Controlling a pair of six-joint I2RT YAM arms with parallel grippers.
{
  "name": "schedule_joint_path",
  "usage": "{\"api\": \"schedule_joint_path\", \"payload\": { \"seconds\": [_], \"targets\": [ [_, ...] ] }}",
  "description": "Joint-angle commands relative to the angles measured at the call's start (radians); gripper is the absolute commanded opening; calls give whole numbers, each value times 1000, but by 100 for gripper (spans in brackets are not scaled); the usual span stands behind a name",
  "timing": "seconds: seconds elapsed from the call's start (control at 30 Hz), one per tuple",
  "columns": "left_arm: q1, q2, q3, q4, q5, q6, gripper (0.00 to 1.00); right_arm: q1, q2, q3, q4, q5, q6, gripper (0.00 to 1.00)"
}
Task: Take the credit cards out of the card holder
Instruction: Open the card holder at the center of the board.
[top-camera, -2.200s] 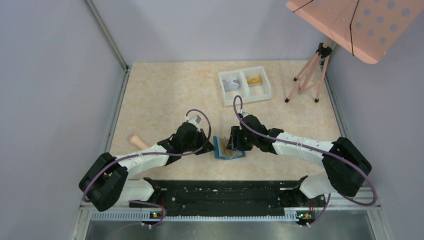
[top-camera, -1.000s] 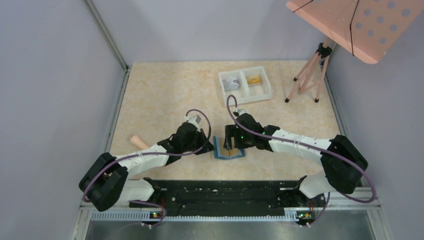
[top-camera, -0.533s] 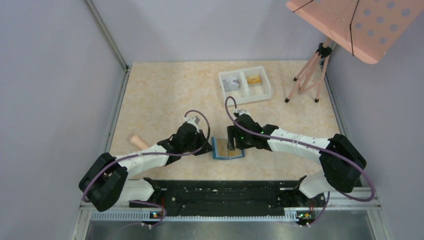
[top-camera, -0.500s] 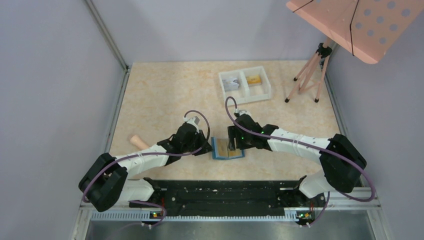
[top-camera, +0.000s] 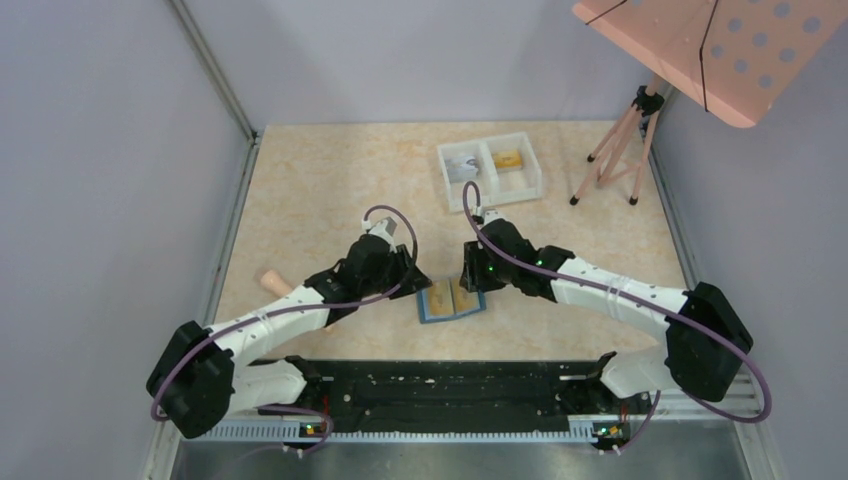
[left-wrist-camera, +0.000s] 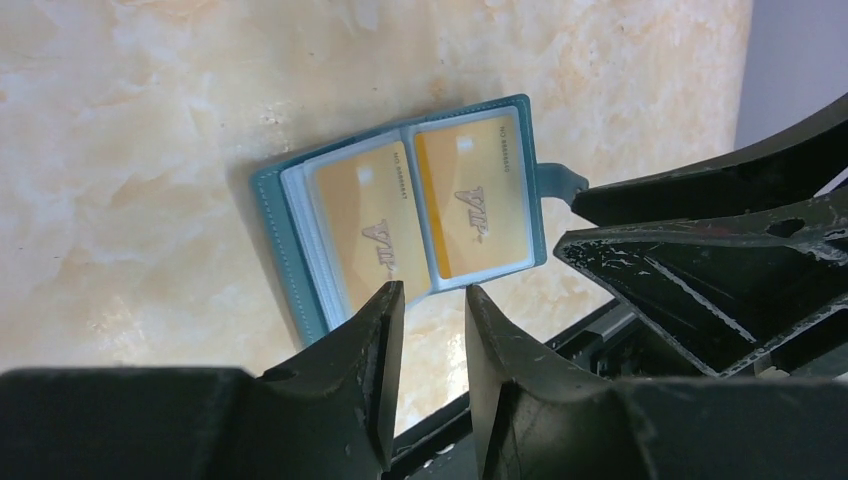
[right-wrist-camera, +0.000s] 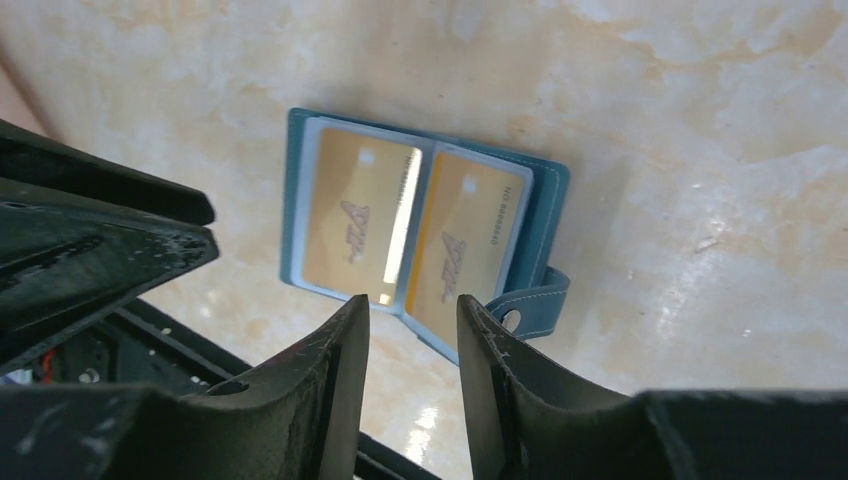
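I need to close my left gripper on the inner edge (top-camera: 455, 298) (left-wrist-camera: 434, 222) of the orange-gold credit card in the snap-tab half of the card holder, beside the holder's fold.
The teal-blue card holder (top-camera: 451, 301) lies open and flat on the table between the arms. It shows in the left wrist view (left-wrist-camera: 290, 200) and the right wrist view (right-wrist-camera: 548, 215), snap tab out to one side. Two orange-gold credit cards (left-wrist-camera: 470, 195) (right-wrist-camera: 355, 220) sit in its clear pockets, one in each half. My left gripper (left-wrist-camera: 432, 296) is open and empty, raised above the holder's near edge. My right gripper (right-wrist-camera: 412, 305) is open and empty, also raised above the holder. No greyish card shows in the holder.
A white two-compartment tray (top-camera: 489, 170) stands at the back with a pale item in one half and an orange one in the other. A tripod stand (top-camera: 615, 145) with a pink perforated board is at the back right. A wooden peg (top-camera: 272, 282) lies at the left.
Both grippers have let go of the holder and drawn back and up. The holder, propped half open before, now lies fully open and flat, slid slightly to the left.
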Motion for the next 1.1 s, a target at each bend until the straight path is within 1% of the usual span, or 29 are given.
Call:
{"api": "schedule_joint_path", "payload": {
  "seconds": [0.0, 0.1, 0.23, 0.27, 0.4, 0.5, 0.73, 0.8, 0.9, 0.97, 1.07],
  "targets": [
    [1, 16, 24, 60, 45, 5, 34, -11, -12, -11, 119, -100, 23, 36],
    [0, 82, 14, 131, 93, -3, 31, -16, 9, -12, 138, -123, 31, 34],
    [0, 157, -17, 222, 134, -37, 29, -18, 0, -4, 126, -108, 31, 34],
    [0, 171, -24, 242, 141, -46, 29, -20, -7, 3, 106, -95, 31, 35],
    [-2, 216, -29, 266, 147, -49, 28, -20, -47, 28, 33, -19, 45, 46],
    [-3, 234, -34, 265, 133, -36, 28, -19, -79, 36, 16, -27, 58, 52],
    [-2, 287, -53, 285, 129, -29, 27, -20, -107, 59, 6, -44, 69, 53],
    [-2, 297, -59, 293, 134, -32, 27, -20, -105, 50, 43, -67, 65, 51],
    [-2, 302, -66, 299, 131, -32, 27, -19, -95, 21, 149, -179, 83, 41],
    [-2, 305, -67, 300, 129, -32, 27, -13, -70, 5, 207, -244, 108, 36],
    [-2, 313, -68, 300, 130, -33, 27, 9, -13, 4, 235, -266, 124, 32]
  ]
}}
